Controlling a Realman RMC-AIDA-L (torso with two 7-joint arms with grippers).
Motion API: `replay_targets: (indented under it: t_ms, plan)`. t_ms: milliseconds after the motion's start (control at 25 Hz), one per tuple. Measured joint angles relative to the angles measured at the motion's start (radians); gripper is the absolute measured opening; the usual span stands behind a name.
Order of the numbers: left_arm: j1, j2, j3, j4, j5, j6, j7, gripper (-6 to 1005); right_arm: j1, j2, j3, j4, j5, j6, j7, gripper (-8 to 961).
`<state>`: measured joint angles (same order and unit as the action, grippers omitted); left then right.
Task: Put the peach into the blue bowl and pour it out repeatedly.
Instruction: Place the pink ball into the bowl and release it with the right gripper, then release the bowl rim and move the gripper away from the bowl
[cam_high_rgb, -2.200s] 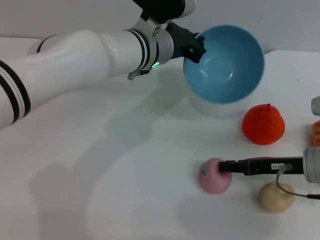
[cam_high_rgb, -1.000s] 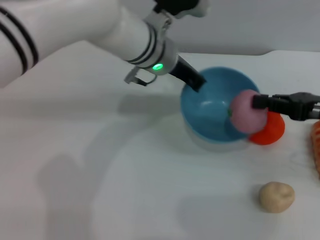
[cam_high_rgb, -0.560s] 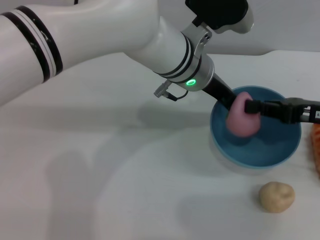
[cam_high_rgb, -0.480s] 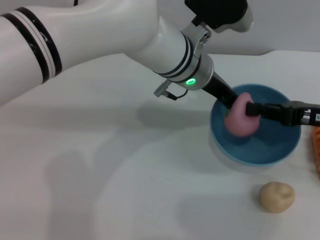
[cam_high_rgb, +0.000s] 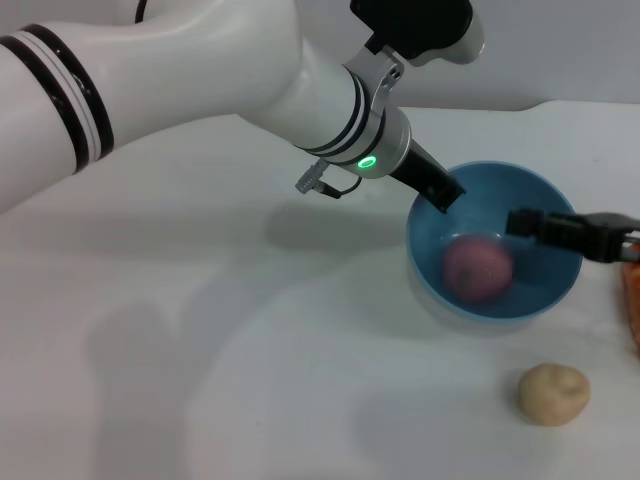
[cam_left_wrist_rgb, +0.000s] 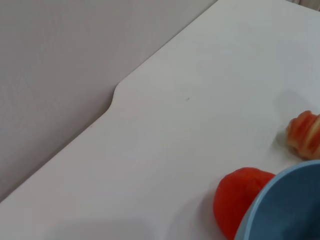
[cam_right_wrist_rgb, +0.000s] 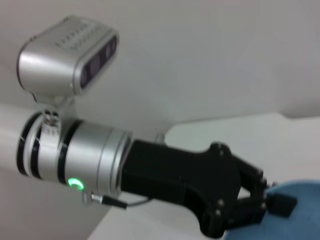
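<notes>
Next, I will set down the blue bowl, now still held above the white table, and let go of it with my left gripper beside the orange-red fruit, on the table's bare side (cam_high_rgb: 438, 292).
The blue bowl (cam_high_rgb: 540, 300) is held upright above the white table at the right. The pink peach (cam_high_rgb: 477, 268) lies inside it, free of both grippers. My left gripper (cam_high_rgb: 445, 193) is shut on the bowl's far-left rim; the right wrist view shows it (cam_right_wrist_rgb: 272, 201) clamped on the rim (cam_right_wrist_rgb: 300, 210). My right gripper (cam_high_rgb: 519, 222) hovers over the bowl just above and to the right of the peach, nearly shut and empty. The bowl's edge (cam_left_wrist_rgb: 285, 205) also shows in the left wrist view.
A beige potato (cam_high_rgb: 553, 393) lies in front of the bowl. An orange striped item (cam_high_rgb: 633, 300) sits at the right edge. An orange-red fruit (cam_left_wrist_rgb: 240, 197) lies behind the bowl, hidden in the head view. The table's left half is bare.
The right gripper carried the peach over the bowl and let it go; the peach now rests in the bowl. The left arm turned the bowl upright and shifted it right.
</notes>
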<state>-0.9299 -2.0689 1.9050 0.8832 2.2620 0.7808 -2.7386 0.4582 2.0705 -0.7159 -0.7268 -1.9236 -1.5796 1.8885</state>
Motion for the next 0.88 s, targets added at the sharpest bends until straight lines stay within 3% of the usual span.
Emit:
replay_targets:
  t_ms: [200, 400, 880]
  plan:
    - [0.001, 0.001, -0.002, -0.011, 0.000, -0.007, 0.000, 0, -0.030, 0.000, 0.013, 0.010, 0.092, 0.002, -0.078, 321]
    - [-0.009, 0.000, -0.002, -0.076, 0.000, -0.037, -0.004, -1, -0.040, -0.002, 0.065, 0.026, 0.095, 0.026, -0.080, 456]
    - [0.007, -0.008, 0.088, -0.111, -0.008, -0.018, -0.021, -1, -0.077, -0.001, 0.142, 0.051, 0.095, 0.030, -0.130, 456]
